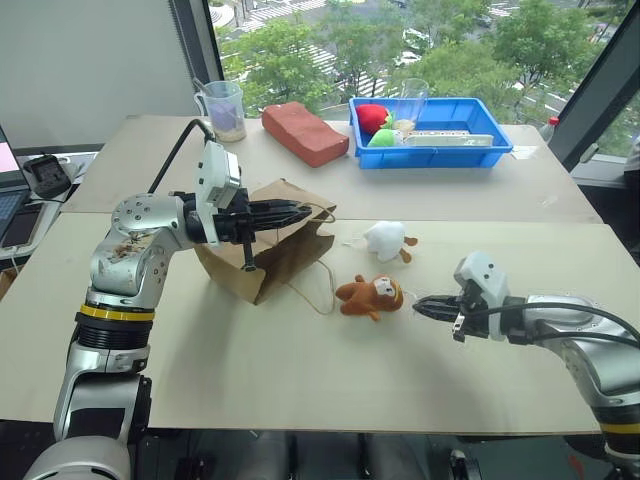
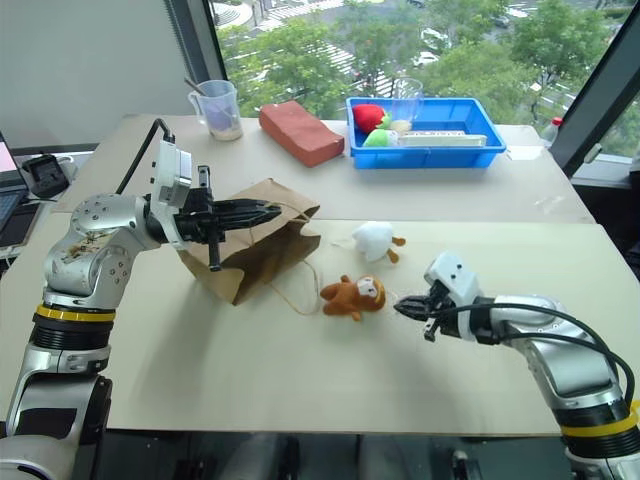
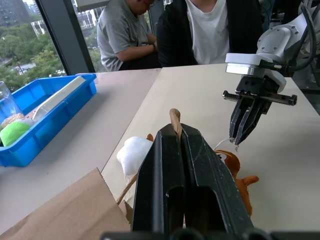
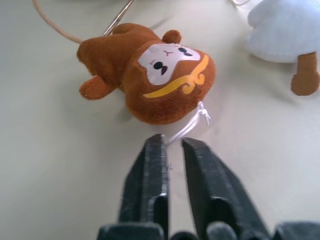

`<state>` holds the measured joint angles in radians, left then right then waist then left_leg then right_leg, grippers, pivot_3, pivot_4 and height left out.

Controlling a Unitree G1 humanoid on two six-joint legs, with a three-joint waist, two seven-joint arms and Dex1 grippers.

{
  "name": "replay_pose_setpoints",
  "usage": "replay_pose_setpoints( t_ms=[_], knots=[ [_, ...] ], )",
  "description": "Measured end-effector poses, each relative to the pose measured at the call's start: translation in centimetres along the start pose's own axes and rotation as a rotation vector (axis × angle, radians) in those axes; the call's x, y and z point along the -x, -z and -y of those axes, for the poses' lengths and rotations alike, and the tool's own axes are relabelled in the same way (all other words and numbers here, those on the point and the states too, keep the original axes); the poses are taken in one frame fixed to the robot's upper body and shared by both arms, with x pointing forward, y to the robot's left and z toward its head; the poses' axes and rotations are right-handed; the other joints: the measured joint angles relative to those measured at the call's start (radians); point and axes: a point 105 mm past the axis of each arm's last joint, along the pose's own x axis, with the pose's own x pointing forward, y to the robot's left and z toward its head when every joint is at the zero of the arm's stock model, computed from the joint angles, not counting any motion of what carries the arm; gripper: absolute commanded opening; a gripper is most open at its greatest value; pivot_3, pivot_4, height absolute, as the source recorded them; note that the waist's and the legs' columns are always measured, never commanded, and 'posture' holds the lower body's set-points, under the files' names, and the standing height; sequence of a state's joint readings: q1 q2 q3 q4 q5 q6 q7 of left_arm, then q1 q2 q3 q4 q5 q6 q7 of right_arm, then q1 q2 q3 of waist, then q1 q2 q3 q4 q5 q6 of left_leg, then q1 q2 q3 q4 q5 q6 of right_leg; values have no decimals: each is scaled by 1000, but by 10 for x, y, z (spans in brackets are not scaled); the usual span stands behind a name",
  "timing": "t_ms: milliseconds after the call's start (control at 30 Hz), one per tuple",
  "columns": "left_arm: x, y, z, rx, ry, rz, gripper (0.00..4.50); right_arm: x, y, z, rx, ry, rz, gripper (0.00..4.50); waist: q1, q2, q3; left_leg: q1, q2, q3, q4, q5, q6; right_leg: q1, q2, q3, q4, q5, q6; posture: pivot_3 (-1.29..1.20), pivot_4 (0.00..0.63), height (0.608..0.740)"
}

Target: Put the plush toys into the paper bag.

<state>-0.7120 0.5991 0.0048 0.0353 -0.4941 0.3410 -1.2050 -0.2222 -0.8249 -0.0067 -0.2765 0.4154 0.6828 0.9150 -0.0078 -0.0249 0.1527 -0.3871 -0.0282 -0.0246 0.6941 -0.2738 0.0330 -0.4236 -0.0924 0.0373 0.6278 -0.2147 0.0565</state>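
Observation:
Next, my right gripper opens wider, reaches forward and takes the monkey by its head [image 1: 388,291], as only the monkey's thin white string is between its fingers.
The brown paper bag [image 1: 270,255] lies tilted on the near table. My left gripper [image 1: 305,212] reaches level over its mouth, shut on a twine handle [image 3: 174,117] that pokes out between the fingertips. The brown monkey plush toy [image 1: 372,295] lies on the table just right of the bag. The white plush toy [image 1: 386,240] with brown feet lies a little behind it. My right gripper [image 4: 172,145] points at the monkey's head [image 4: 160,82] from the right. Its fingers stand a narrow gap apart, and the monkey's thin white string [image 4: 192,122] runs into that gap.
On the far table stand a blue bin [image 1: 495,150] with red and green round items, a reddish brick block [image 1: 305,132] and a measuring cup [image 1: 224,108]. A laptop and a black device [image 1: 45,175] sit at far left. Two people [image 3: 200,30] sit beyond the table's end.

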Motion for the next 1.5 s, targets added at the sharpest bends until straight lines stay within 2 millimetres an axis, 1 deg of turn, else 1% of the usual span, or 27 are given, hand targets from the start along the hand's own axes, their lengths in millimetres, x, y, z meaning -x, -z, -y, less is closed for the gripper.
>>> replay_pose_setpoints(
  t_ms=[133,167,233,267,333,433,567,700,767,800,833,867,1000,1100,1167,1233,1300,1400,1433,1500],
  knots=[
    [0,0,0,-8,-2,1,0,-7,-11,4,3,-2,52,3345,-2,0,0,0,0,0,0,0,0,0,0,0,0,0,0,0,150,740],
    [0,0,0,-9,-3,0,0,-10,-16,4,8,-8,71,3599,-2,0,0,0,0,0,0,0,0,0,0,0,0,0,0,0,150,740],
    [-1,0,0,-10,-2,0,0,-17,-23,2,14,-25,94,4344,-3,0,0,0,0,0,0,0,0,0,0,0,0,0,0,0,150,740],
    [0,0,0,-10,-3,-2,0,-21,-25,1,9,-31,103,4430,-3,0,0,0,0,0,0,0,0,0,0,0,0,0,0,0,150,740],
    [-1,0,0,-12,-3,-3,0,-30,-28,-2,1,-45,115,4430,-3,0,0,0,0,0,0,0,0,0,0,0,0,0,0,0,150,740],
    [-1,0,0,-12,-2,-4,0,-45,-27,-2,-20,-47,98,4430,-2,0,0,0,0,0,0,0,0,-1,0,0,0,0,0,0,150,740],
    [-1,0,0,-12,-3,-5,0,-54,-14,2,-6,-34,27,4430,0,0,0,-1,0,0,0,0,0,-1,0,-1,0,0,0,0,150,740],
    [-1,1,0,-14,-6,-10,0,-57,-6,-1,8,-55,-11,4430,-2,0,0,-1,0,0,0,0,0,-1,0,0,0,0,0,0,150,740],
    [-1,1,-1,-15,-8,-13,0,-57,-4,-2,6,-60,-16,3884,-2,0,0,0,0,0,0,0,0,-1,0,0,0,0,0,0,150,740],
    [-1,1,-1,-16,-9,-13,0,-57,-4,-2,5,-61,-16,3884,-3,0,0,0,0,0,0,0,0,-1,0,0,0,0,0,0,150,740],
    [-1,1,-1,-16,-10,-13,0,-57,-4,-2,4,-62,-14,3201,-3,0,0,0,0,0,0,0,0,-1,0,0,0,0,0,0,150,740],
    [-1,1,-1,-16,-11,-13,0,-58,-5,-3,-2,-68,-6,2952,-3,0,0,0,0,0,0,0,0,-1,0,0,0,0,0,0,150,740],
    [-1,1,-2,-16,-17,-13,0,-60,-7,-5,-11,-76,8,1631,-3,0,0,0,0,0,0,0,0,-1,0,0,0,0,0,0,150,740],
    [-1,1,-2,-16,-18,-14,0,-56,-10,-5,-39,-78,31,626,-2,0,0,0,0,0,0,0,0,-1,0,0,0,0,0,0,150,740],
    [-1,1,-2,-16,-18,-14,0,-52,-14,-4,-62,-77,51,110,-2,0,0,-1,0,0,0,0,0,-1,0,0,0,0,0,0,150,740],
    [-1,1,-2,-15,-20,-13,0,-49,-23,-5,-78,-76,77,65,-3,0,0,-1,0,0,0,0,0,-1,0,0,0,0,0,0,150,740],
    [-1,0,-3,-12,-26,-7,0,-50,-41,-6,-91,-70,122,65,-5,0,0,-1,0,0,0,0,0,-2,0,0,0,0,0,0,150,740],
    [-7,-7,-4,-11,-22,21,0,-63,-83,-14,-108,-69,225,65,-11,0,0,0,1,0,-1,0,0,-3,1,0,2,0,0,0,150,740],
    [-9,-9,-4,-12,-18,32,0,-67,-94,-17,-109,-69,248,65,-10,0,0,0,1,-1,-1,0,0,-3,1,0,2,0,0,0,150,740],
    [-10,-11,-3,-12,-13,40,0,-75,-105,-21,-125,-64,270,65,-7,0,0,0,1,-1,-2,0,0,-3,1,-1,3,0,0,0,150,740]
  ],
)
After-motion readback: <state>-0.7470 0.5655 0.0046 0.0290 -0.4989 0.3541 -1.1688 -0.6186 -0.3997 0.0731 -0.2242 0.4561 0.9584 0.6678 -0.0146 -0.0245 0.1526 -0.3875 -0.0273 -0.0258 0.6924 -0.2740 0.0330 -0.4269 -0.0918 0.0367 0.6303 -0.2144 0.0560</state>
